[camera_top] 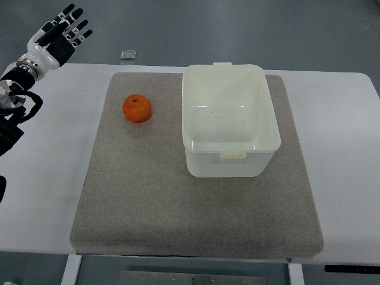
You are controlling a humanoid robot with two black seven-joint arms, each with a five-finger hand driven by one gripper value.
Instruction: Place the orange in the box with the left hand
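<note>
The robot's left gripper needs to close around the orange's middle (137,108), gripping the orange across its far and near sides on the grey felt mat.
An orange (137,108) sits on a grey felt mat (148,196), on the mat's far left part. A white plastic box (230,120) stands empty on the mat to the right of the orange, a short gap between them. My left hand (63,32) is at the top left corner, beyond the table's far edge, well away from the orange. Its fingers are spread and hold nothing. The right arm does not show.
The mat lies on a white table (344,136). A small square silvery object (129,56) lies at the table's far edge, behind the mat. The grey floor shows beyond the table.
</note>
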